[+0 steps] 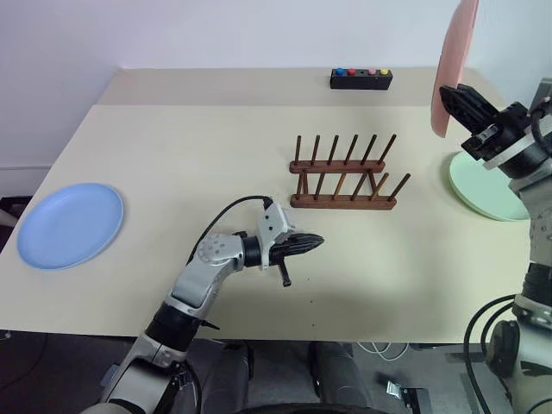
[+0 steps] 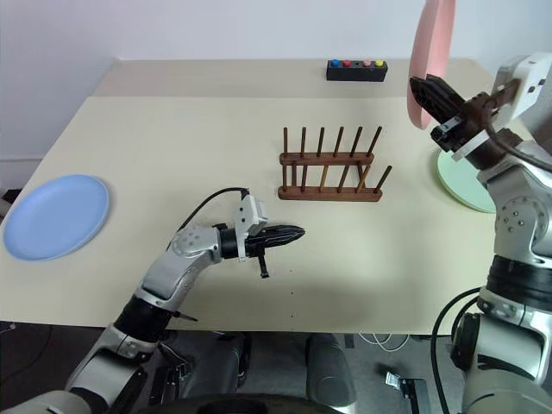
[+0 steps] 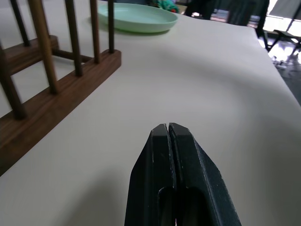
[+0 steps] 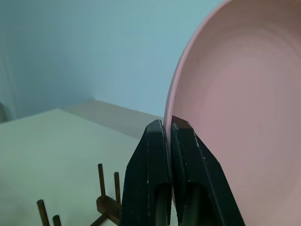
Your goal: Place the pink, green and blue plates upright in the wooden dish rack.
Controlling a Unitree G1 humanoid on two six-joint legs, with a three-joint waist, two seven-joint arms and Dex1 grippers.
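Observation:
The robot's right gripper needs to release the pink plate upright in the rack's end slot (image 1: pixel 388 185) nearest the green plate.
My right gripper (image 1: pixel 454 97) is shut on the rim of the pink plate (image 1: pixel 454 60), holding it upright in the air above the table's right side, higher than and to the right of the wooden dish rack (image 1: pixel 345 177). The rack stands with no plates in it near the table's middle. Flat on the table at the right edge lies the green plate (image 1: pixel 483 188), partly behind my right arm. The blue plate (image 1: pixel 71 224) lies flat at the far left. My left gripper (image 1: pixel 315 241) is shut and holds nothing, hovering low just in front of the rack's left end.
A black box with coloured buttons (image 1: pixel 360 78) sits at the table's far edge behind the rack. The table's front edge (image 1: pixel 259 332) runs close under my left arm. A wall rises behind the table.

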